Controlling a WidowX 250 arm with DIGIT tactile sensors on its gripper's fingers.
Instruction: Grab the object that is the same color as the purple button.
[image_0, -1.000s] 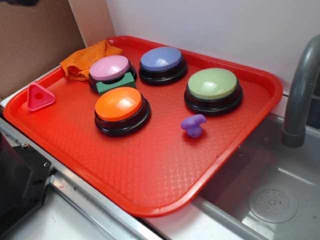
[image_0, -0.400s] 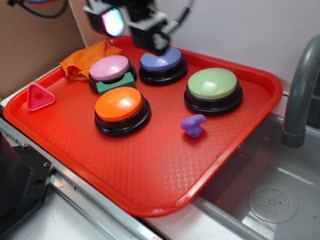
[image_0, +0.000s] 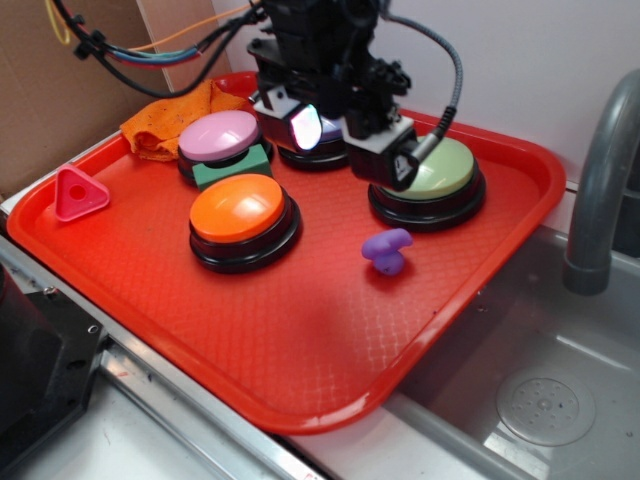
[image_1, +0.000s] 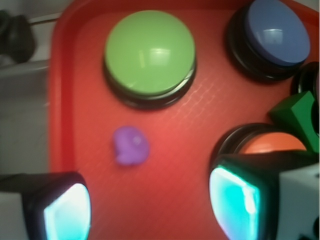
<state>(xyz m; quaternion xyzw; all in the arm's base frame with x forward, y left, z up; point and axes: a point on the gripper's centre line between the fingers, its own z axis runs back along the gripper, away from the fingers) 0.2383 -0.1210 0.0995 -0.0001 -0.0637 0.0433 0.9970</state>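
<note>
The robot's gripper will next move to the small purple mushroom-like toy in front of the green button and close on the toy's sides (image_0: 386, 252) (image_1: 131, 146).
The small purple mushroom-like toy (image_0: 386, 250) lies on the red tray (image_0: 300, 330), in front of the green button; in the wrist view the toy (image_1: 131, 145) sits ahead of my fingers, a little left of centre. The blue button (image_1: 277, 32) is at the wrist view's top right; in the exterior view my arm hides most of it. My gripper (image_0: 345, 145) hovers above the tray between the blue and green buttons, open and empty. In the wrist view the gripper (image_1: 150, 207) shows both glowing pads wide apart.
A green button (image_0: 440, 170), an orange button (image_0: 238, 208) and a pink-lilac button (image_0: 218, 135) stand on the tray. A green block (image_0: 230, 168), a pink triangle (image_0: 78, 192) and an orange cloth (image_0: 165, 120) lie at the left. A grey faucet (image_0: 600, 180) and a sink (image_0: 540, 400) are to the right.
My gripper has come in from the top and moved down and right, from over the blue button toward the green one. The toy and buttons have not moved.
</note>
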